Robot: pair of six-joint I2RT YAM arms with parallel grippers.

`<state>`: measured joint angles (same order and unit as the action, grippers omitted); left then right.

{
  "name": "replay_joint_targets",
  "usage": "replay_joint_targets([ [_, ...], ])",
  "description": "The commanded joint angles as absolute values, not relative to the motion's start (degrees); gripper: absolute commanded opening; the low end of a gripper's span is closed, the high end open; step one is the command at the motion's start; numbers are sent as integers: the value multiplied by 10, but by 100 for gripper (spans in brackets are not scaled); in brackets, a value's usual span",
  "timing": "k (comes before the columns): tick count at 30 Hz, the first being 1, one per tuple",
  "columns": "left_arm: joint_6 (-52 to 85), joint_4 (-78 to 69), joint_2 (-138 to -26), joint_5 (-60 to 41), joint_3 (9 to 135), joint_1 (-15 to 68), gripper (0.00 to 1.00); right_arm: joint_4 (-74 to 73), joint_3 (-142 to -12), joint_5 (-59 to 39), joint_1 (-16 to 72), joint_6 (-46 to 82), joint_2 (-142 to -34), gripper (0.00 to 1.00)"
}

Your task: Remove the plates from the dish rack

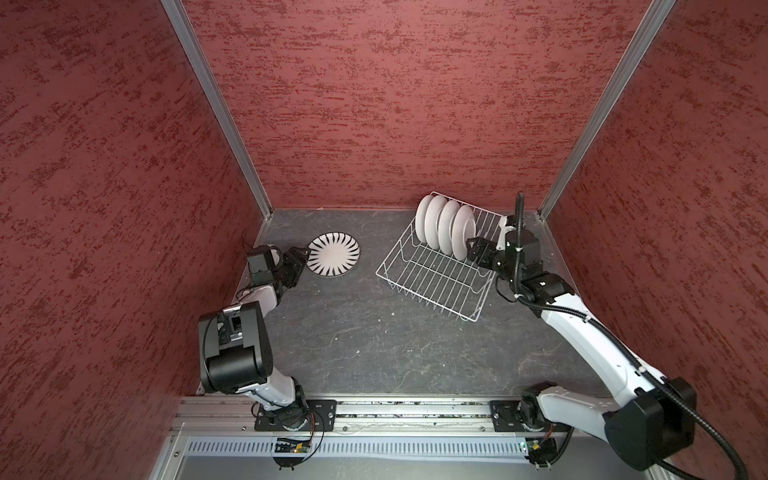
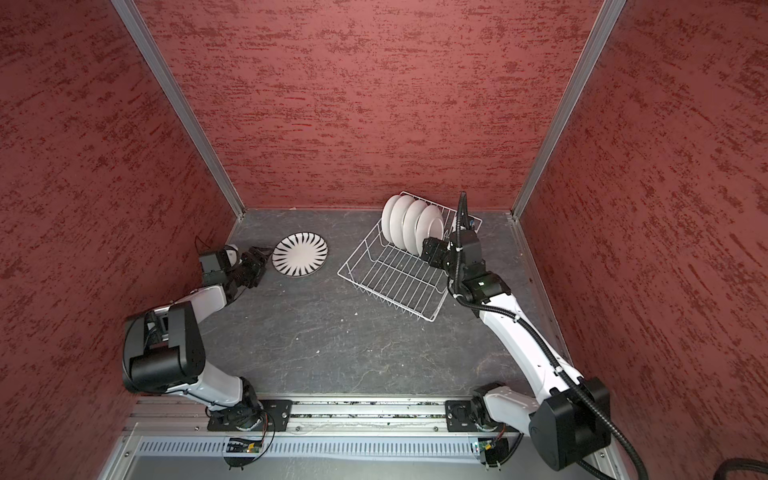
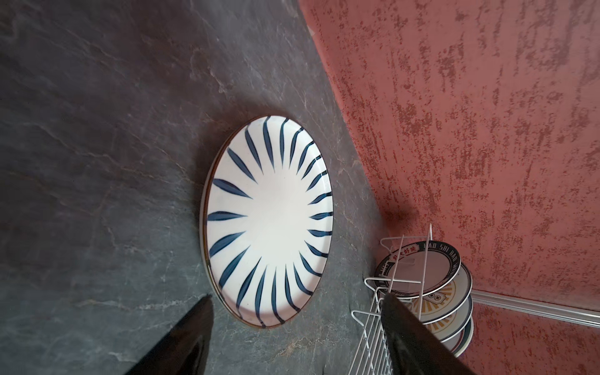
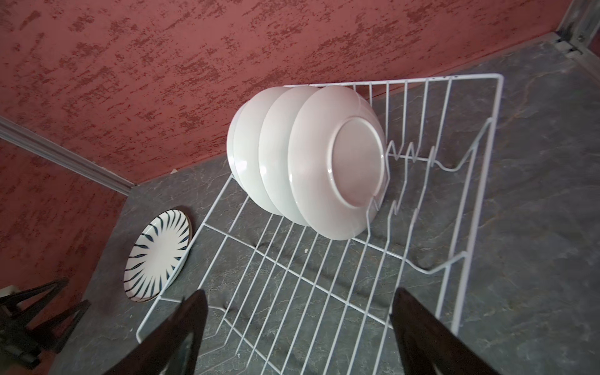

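The fingers of my right gripper need to close on the outermost white plate's front rim [image 1: 454,237] [image 4: 295,181], because that plate stands at the open end of the row in the dish rack.
A white plate with dark radial stripes [image 1: 333,254] [image 2: 299,254] [image 3: 269,220] [image 4: 157,256] lies flat, face up, on the grey table at the back left. My left gripper [image 1: 304,254] [image 2: 268,252] [image 3: 298,295] is open just beside its rim and holds nothing. The white wire dish rack [image 1: 424,296] [image 2: 386,296] [image 4: 324,276] stands at the back right. Several white plates [image 1: 444,228] [image 2: 411,226] [image 4: 324,162] [image 3: 428,276] stand on edge in it, backs toward my right gripper [image 1: 471,246] [image 2: 426,246] [image 4: 299,291]. That gripper is open and empty over the rack's bare bars, close to the nearest plate.
Red textured walls close in the table at the back and on both sides. The rack's near half holds no plates. Bare grey table lies between the striped plate and the rack and toward the front rail.
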<state>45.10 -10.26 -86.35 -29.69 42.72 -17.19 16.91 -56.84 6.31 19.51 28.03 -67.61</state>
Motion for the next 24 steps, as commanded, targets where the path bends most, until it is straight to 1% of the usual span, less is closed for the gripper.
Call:
replay_joint_targets([
  [1, 430, -80, -815, -292, 401, -172, 81, 199, -589, 136, 218, 276, -669, 89],
  [6, 402, -25, -722, -294, 385, -145, 81, 209, -600, 191, 252, 273, -686, 90],
  [10, 392, 3, -675, -294, 378, -107, 82, 237, -638, 258, 288, 278, -736, 90],
  [16, 405, -16, -614, -278, 345, -53, 82, 322, -744, 389, 336, 324, -850, 96],
  [19, 413, -22, -582, -266, 328, -31, 82, 397, -824, 457, 345, 369, -923, 98],
  [21, 417, -26, -570, -267, 321, -16, 82, 438, -872, 481, 346, 401, -968, 99],
  [24, 417, -27, -565, -268, 314, -4, 82, 469, -930, 489, 346, 418, -1024, 99],
])
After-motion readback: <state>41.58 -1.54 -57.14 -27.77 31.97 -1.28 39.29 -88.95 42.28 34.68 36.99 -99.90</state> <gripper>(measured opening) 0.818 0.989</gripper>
